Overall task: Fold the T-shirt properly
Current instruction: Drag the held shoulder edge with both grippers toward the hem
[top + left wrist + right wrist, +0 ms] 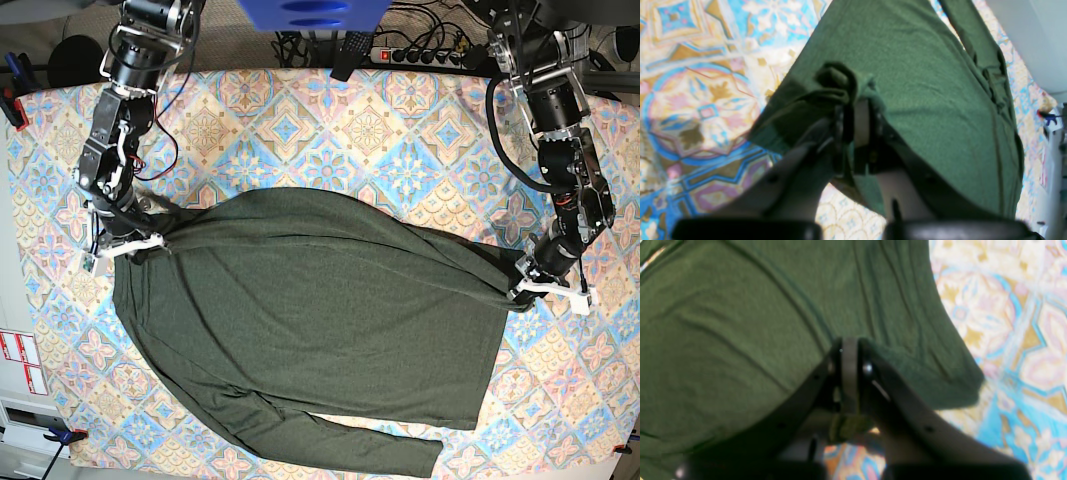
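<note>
Next, I lay the T-shirt's shoulder edge on its own lower layer [138, 274] with my right gripper, by the edge facing the clamps.
The T-shirt [310, 320] is a large olive-green long-sleeved shirt spread over the patterned tablecloth, one sleeve lying along its near edge. In the base view my left gripper [520, 283] sits at the shirt's right edge, shut on a bunched corner of cloth. The left wrist view shows that gripper [857, 110] pinching a crumpled fold of the T-shirt [923, 83]. My right gripper [150, 243] is at the shirt's upper left corner, and in the right wrist view this gripper [849, 346] is shut on the shoulder edge of the T-shirt [740, 323].
A tablecloth [400, 130] with blue, orange and pink tiles covers the whole table. Cables and a power strip [430, 55] lie behind the far edge. Clamps [12, 105] sit at the left edge. A white unit [1040, 43] stands beside the table.
</note>
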